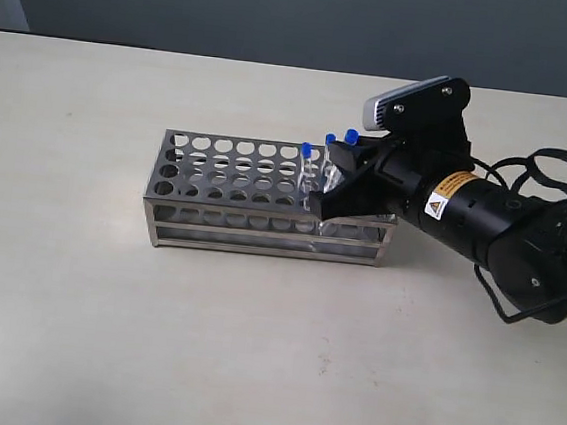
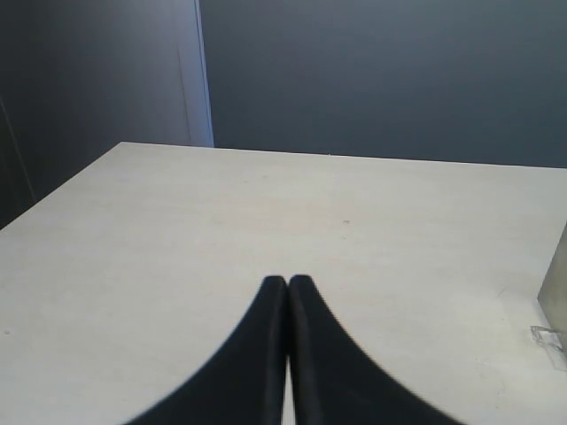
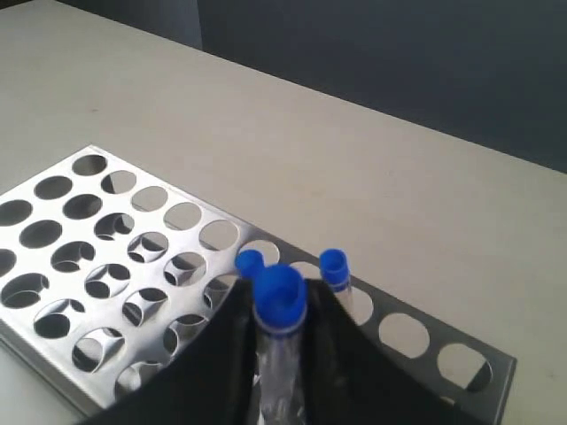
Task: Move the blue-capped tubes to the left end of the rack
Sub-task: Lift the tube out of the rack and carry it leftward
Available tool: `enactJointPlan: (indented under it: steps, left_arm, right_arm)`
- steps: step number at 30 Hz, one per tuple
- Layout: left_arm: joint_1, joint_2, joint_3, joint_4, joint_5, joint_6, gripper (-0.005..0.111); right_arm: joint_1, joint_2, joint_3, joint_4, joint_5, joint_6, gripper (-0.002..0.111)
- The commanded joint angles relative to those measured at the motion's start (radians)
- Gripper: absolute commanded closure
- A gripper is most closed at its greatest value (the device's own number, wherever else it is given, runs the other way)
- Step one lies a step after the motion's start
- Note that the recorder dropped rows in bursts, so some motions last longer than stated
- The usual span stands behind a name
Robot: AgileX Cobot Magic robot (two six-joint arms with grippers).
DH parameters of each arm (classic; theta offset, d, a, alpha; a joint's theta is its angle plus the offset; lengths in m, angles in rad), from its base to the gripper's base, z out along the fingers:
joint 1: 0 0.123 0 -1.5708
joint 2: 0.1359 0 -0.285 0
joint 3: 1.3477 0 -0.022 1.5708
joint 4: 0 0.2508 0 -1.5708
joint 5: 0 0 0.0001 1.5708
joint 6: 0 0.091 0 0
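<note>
The robot's right gripper needs to release the blue-capped tube in the rack's back corner hole [image 1: 179,142] [image 3: 89,165], the one farthest from the other caps.
The steel rack [image 1: 229,172] stands mid-table, and its perforated top plate [image 3: 106,257] spans the lower part of the right wrist view. Three blue-capped tubes [image 1: 307,149] [image 1: 331,139] [image 1: 351,136] rise near its right end. My right gripper [image 1: 329,182] [image 3: 281,297] reaches in over that end and is shut on one clear tube, whose blue cap [image 3: 280,299] sits between the black fingers. Two other caps [image 3: 249,262] [image 3: 333,266] stand just beyond it. The held tube's lower end is hidden. My left gripper [image 2: 287,283] is shut on nothing over bare table and is out of the exterior view.
Most rack holes toward the left end [image 1: 183,158] hold nothing. The right arm [image 1: 492,233] and its cable lie over the table right of the rack. A grey metal edge [image 2: 556,283] shows at the border of the left wrist view.
</note>
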Motion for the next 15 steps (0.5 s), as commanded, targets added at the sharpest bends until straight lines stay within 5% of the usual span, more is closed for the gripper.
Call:
enactJointPlan:
  steps: [1,15]
  left_arm:
    - [-0.007,-0.004,0.003,-0.003,-0.005,-0.001,0.106]
    - [-0.007,-0.004,0.003,-0.003,-0.005,-0.001,0.106]
  right_arm:
    - [-0.001,-0.007,0.002,-0.016,-0.006,-0.003,0.108]
    - [-0.001,-0.014,-0.045,-0.016,-0.044,-0.058,0.108]
